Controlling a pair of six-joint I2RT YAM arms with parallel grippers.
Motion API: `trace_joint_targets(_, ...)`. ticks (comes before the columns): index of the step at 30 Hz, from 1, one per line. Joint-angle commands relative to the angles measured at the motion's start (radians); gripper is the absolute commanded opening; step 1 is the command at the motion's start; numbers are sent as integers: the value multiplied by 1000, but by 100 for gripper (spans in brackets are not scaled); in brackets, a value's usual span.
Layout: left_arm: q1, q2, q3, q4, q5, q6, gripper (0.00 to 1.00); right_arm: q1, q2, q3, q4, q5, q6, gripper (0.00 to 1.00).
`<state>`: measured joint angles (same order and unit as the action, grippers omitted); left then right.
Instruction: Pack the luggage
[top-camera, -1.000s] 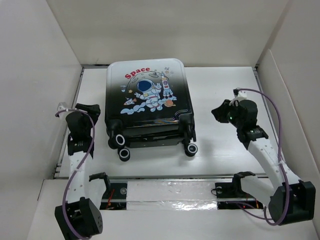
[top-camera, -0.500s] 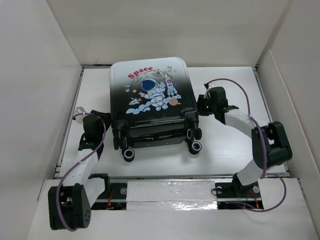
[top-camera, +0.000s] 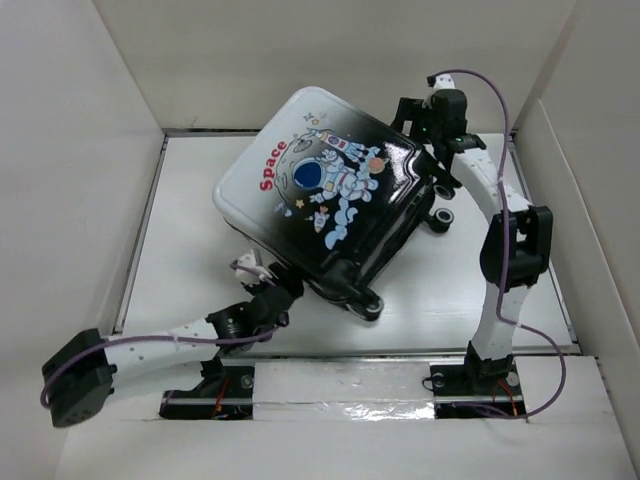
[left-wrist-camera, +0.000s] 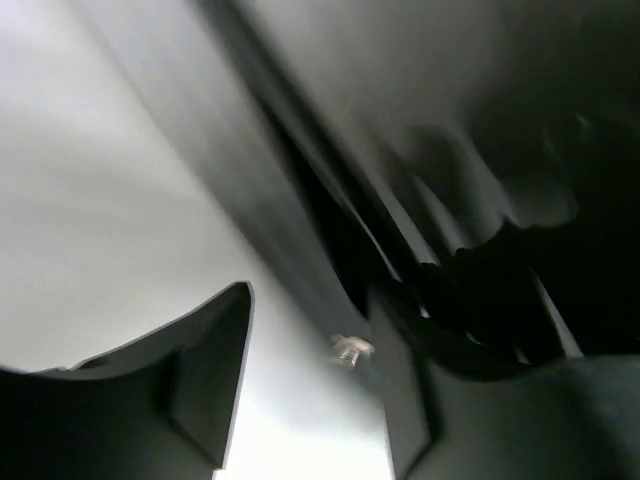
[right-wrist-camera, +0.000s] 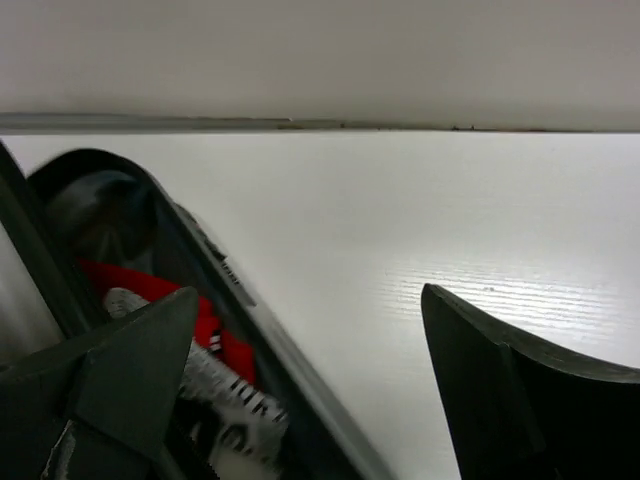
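The fingers of my right gripper need to next go to the luggage's wheel side (top-camera: 423, 186), beside the far wheels, and close there against the luggage's edge.
The luggage (top-camera: 330, 195), a black-to-white case with an astronaut and red "Space" print, lies skewed on the white table (top-camera: 180, 220), wheels toward the right. My left gripper (top-camera: 268, 290) sits low at its near-left corner. The left wrist view is blurred: the fingers stand apart over bare table, with a small metal zipper pull (left-wrist-camera: 350, 348) beside the right finger (left-wrist-camera: 400, 400) and the dark luggage (left-wrist-camera: 480, 200) close ahead. My right gripper (top-camera: 415, 115) is at the far right corner, open wide (right-wrist-camera: 308, 300). Its left finger (right-wrist-camera: 130, 370) overlaps the luggage rim (right-wrist-camera: 250, 320), where red and patterned fabric (right-wrist-camera: 205, 340) shows inside.
White walls close in the table on the left (top-camera: 70, 180), back (top-camera: 340, 60) and right (top-camera: 590, 200). The back wall (right-wrist-camera: 320, 60) is close ahead of the right gripper. A foil-taped rail (top-camera: 340, 385) runs along the near edge between the arm bases.
The luggage has turned counterclockwise, its wheels swinging to the right. My left arm dropped low to its near-left corner. My right gripper moved to the far corner and opened wide.
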<state>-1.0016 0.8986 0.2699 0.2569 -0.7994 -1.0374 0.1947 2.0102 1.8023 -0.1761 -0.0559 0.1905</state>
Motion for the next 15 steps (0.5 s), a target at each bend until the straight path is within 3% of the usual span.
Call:
trace_joint_targets(1,-198,51,149,-204,168,-36,50,46,-177,-20,-128,-280,18,100)
trace_joint_targets(4,-226,-47,279,-365,-15,3,58,-27,-356,-194,-38,-301,55,100)
trace_joint_targets(6,-226,-122,340,-378,-116,57,64,-55,-492,-289,10,-282,70,100)
trace_joint_targets(7,-215,-197,350,-314,-127,160,65,-86,-523,-352,29,-262,70,100)
trace_joint_targets(10,-100,-250,379,-177,-29,305,67,-145,-542,-362,-18,-225,75,100)
trace_joint_targets(13,23,-187,462,-215,81,320,68,-196,-464,-290,-48,-288,73,100)
trace_joint_targets(15,54,-170,485,-219,132,304,66,-209,-389,-142,-109,-312,35,98)
